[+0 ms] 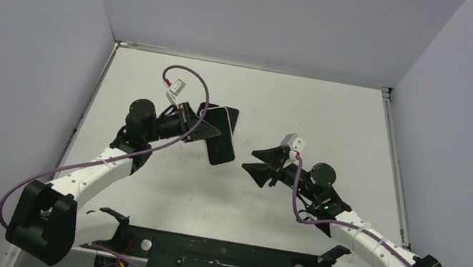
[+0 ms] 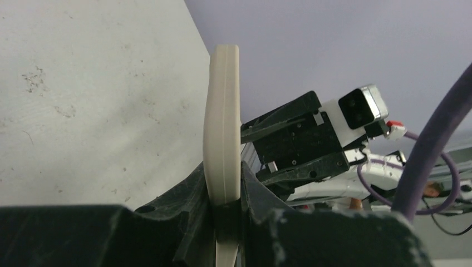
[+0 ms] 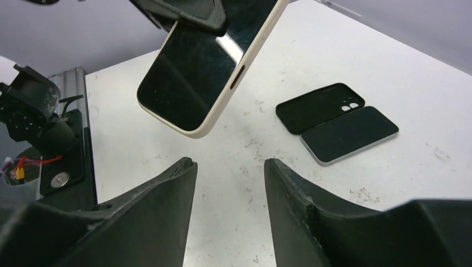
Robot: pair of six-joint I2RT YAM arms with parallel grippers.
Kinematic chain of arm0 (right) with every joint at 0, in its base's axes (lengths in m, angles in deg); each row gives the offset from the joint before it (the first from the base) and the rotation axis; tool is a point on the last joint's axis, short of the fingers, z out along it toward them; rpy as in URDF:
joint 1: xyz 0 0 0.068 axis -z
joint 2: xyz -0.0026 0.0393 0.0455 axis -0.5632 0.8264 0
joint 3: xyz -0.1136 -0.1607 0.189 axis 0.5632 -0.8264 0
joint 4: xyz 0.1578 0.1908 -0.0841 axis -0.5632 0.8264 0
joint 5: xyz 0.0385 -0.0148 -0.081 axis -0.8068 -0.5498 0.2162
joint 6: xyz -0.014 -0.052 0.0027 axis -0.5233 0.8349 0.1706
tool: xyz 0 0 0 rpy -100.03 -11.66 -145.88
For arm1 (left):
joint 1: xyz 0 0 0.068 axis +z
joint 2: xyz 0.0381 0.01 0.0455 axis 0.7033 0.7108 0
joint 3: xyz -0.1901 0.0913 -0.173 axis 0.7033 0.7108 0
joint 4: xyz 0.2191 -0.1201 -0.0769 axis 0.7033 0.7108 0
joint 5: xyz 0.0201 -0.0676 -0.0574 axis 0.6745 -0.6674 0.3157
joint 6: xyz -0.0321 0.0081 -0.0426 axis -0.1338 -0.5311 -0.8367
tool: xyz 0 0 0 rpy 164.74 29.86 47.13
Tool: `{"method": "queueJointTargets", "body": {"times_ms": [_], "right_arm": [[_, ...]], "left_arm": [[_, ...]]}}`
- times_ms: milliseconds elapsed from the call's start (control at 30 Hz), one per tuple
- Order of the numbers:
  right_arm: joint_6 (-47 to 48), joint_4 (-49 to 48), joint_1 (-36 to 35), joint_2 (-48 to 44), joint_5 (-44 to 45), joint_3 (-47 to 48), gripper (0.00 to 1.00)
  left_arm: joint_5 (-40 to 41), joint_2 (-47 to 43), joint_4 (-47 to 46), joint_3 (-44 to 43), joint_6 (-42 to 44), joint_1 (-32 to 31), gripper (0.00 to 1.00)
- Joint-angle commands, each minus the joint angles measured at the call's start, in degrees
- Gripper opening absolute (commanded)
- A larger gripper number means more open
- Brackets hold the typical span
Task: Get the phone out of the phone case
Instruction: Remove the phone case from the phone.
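Note:
The phone sits at a slant in my left gripper, with its screen flush inside the phone case's cream rim. Next, I straighten it before my right gripper pinches the rim's long side (image 3: 236,79).
My left gripper (image 1: 201,130) is shut on a dark-screened phone with a cream rim (image 1: 220,151) and holds it above the table. In the left wrist view the cream edge (image 2: 222,122) stands upright, clamped between my fingers (image 2: 222,194). In the right wrist view the same phone (image 3: 200,72) hangs tilted at the upper left, screen towards the camera. My right gripper (image 1: 249,159) is open and empty, just right of the held phone, its tips (image 3: 228,161) below it and apart from it. I cannot tell whether the cream rim is a case.
A black phone case (image 3: 320,107) with a camera cut-out lies on the white table (image 3: 389,67). A second dark slab with a silvery edge (image 3: 350,133) lies touching it. The right arm's wrist (image 2: 300,144) shows close behind the held phone.

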Motion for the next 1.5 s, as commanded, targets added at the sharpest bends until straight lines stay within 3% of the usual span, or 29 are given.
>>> {"method": "queueJointTargets", "body": {"times_ms": [0, 167, 567, 800, 933, 1100, 1367, 1467], "right_arm": [[-1.5, 4.0, 1.8, -1.9, -10.4, 2.0, 0.52], [-1.6, 6.6, 1.9, 1.7, -17.4, 5.9, 0.55], [0.9, 9.4, -1.8, 11.3, -24.6, 14.6, 0.51], [2.0, 9.6, -2.4, 14.1, -26.8, 15.8, 0.31], [4.6, 11.2, -2.4, 14.5, -26.9, 16.3, 0.09], [5.3, 11.6, -2.3, 15.0, -28.3, 17.3, 0.00], [7.6, 14.4, -2.3, 15.1, -28.2, 18.4, 0.02], [6.9, 15.0, -2.3, 14.5, -28.9, 18.0, 0.21]], "left_arm": [[-11.7, 0.1, 8.7, -8.2, 14.4, 0.7, 0.00], [-16.0, 0.9, 14.9, -11.3, 21.2, 0.7, 0.00], [-19.8, 0.9, 12.9, -11.7, 21.7, 0.1, 0.00], [-20.9, 1.0, 8.5, -10.3, 18.3, -0.2, 0.00], [-21.2, 1.5, 4.7, -9.6, 15.7, -1.1, 0.00], [-21.4, 1.9, 4.4, -9.4, 15.8, -1.7, 0.00], [-21.8, 1.7, 4.4, -8.9, 15.7, -2.2, 0.00], [-20.3, 1.4, 8.4, -9.8, 19.5, -2.2, 0.00]]}}
